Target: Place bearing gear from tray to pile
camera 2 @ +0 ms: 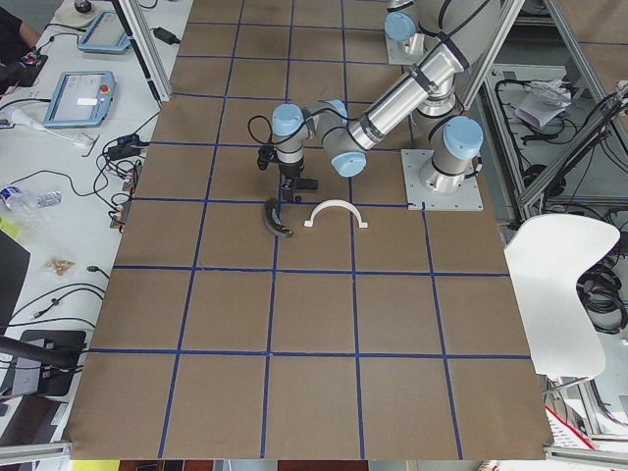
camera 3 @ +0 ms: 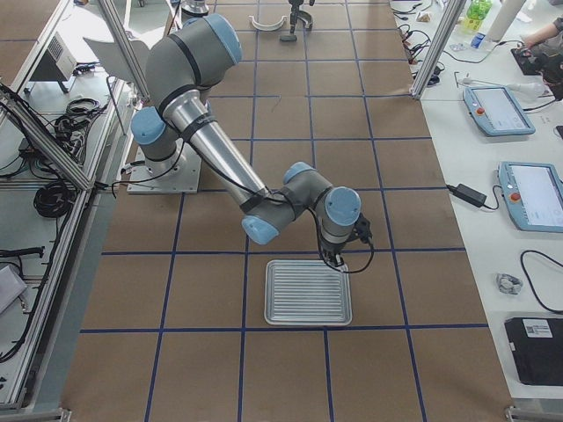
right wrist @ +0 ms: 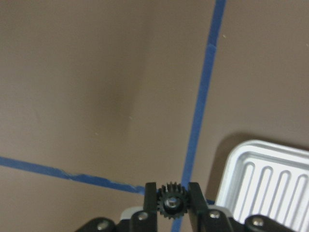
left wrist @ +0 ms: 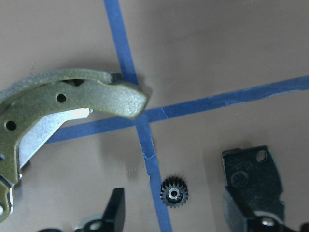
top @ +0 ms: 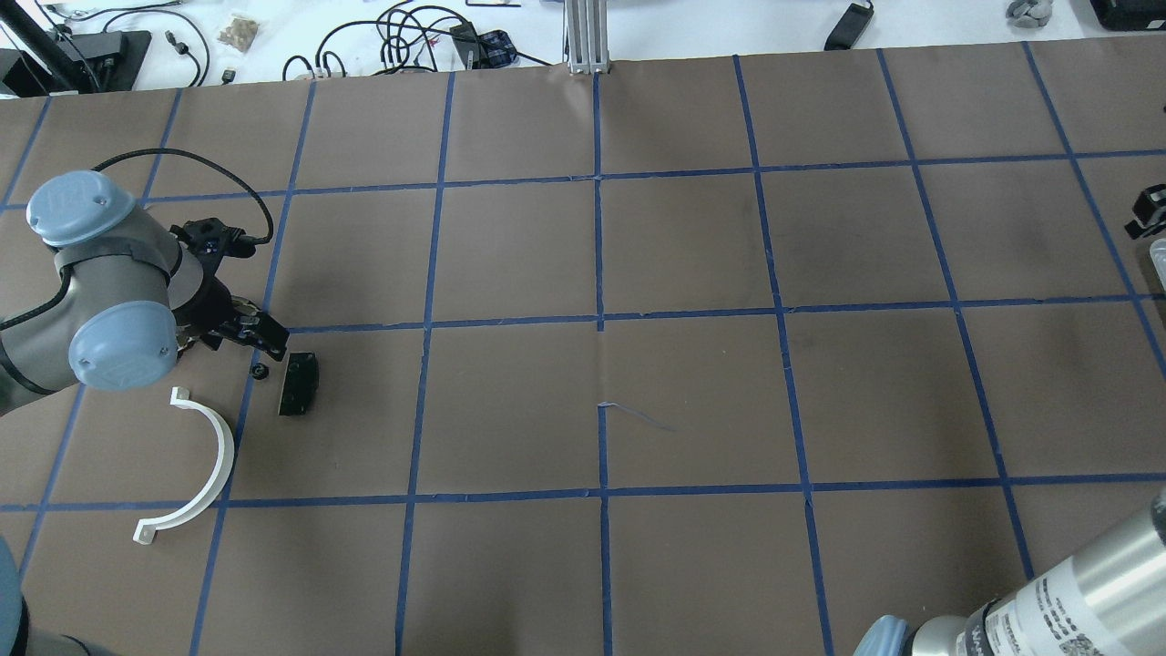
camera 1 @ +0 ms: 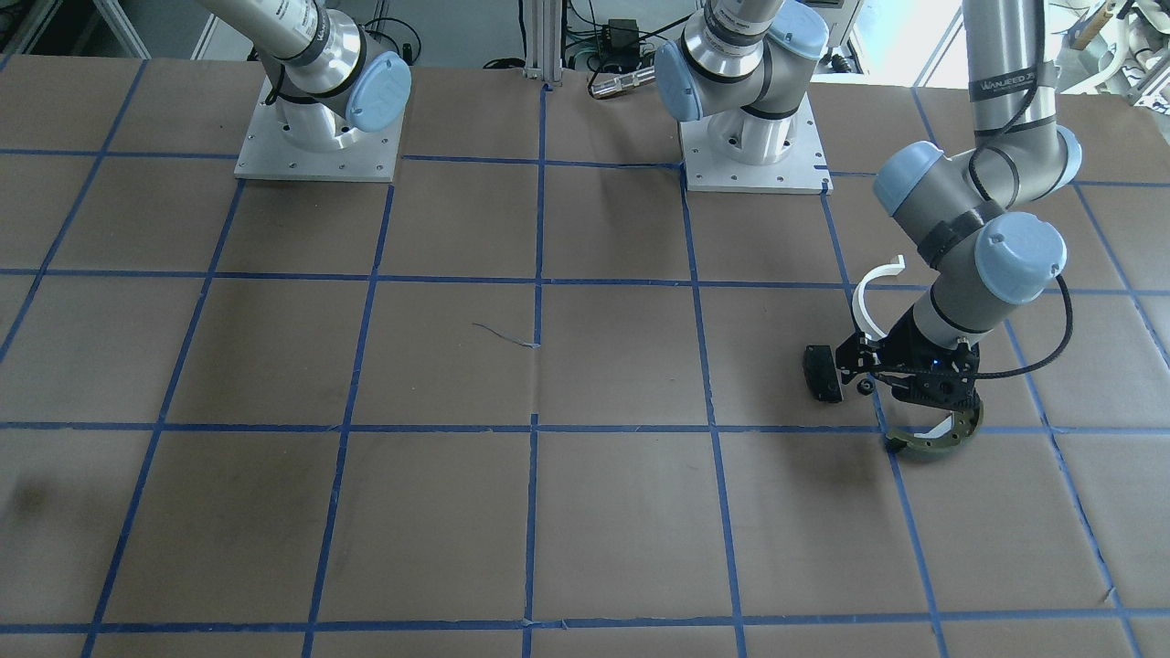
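Note:
I have a place for the bearing gear beside the middle tape crossing, toward my arm bases. Next, my right gripper puts the bearing gear down there on brown paper (camera 1: 580, 401).
In the right wrist view a small black toothed bearing gear (right wrist: 170, 200) is pinched between the fingers of my right gripper (right wrist: 170, 189), which hangs over brown paper just beside a corner of the ribbed metal tray (right wrist: 270, 176). The pile is far away, under my left arm: a white half-ring (top: 196, 465), a black pad (top: 298, 383) and an olive brake shoe (left wrist: 58, 101). Another small black gear (left wrist: 174, 193) lies on blue tape there, loose between the spread fingers of my open left gripper (left wrist: 182, 186).
Brown paper with a blue tape grid covers the table (top: 601, 392). The tray (camera 3: 308, 292) sits at the robot's right end. Both arm bases (camera 1: 315, 137) stand on plates at the robot's side. Cables and pendants lie beyond the far edge (top: 410, 36).

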`<state>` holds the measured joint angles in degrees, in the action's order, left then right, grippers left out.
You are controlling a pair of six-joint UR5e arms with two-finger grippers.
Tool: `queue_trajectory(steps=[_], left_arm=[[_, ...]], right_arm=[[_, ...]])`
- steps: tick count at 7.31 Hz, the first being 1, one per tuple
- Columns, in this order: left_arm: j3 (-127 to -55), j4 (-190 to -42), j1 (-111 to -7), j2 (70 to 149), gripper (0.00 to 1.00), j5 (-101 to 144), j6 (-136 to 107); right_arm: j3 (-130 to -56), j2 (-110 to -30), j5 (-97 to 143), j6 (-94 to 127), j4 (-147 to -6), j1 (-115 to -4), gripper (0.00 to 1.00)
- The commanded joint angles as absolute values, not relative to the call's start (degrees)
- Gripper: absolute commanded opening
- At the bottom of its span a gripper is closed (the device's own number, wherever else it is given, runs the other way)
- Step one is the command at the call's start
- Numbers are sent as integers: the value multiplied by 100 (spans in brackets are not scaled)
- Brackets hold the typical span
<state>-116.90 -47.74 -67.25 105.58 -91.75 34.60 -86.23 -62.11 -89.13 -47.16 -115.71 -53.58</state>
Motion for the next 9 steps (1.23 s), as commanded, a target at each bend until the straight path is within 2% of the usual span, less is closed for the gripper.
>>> queue_trajectory(steps=[1,5,7,9], left_arm=[[-11436,-4842,-7265,10547,100,-9028,3123],[-10900,-5096,-8137,10696,100,-9026,1664],[-10008,-6337,-8235,10714,100,-9026,1398],[-9205,-8008,-8332,10374,100,-9035,1371]], right_arm=[[-8797,-6643,-9158,-2796,-11330,-6516,0],[-9448,-6899,-9184,520,-11470,-8747,0],[-9440,-6838,-9150,2505,-11635,-10057,0],[-9448,-6646,-8966,3623,-11821,-11122,1]])
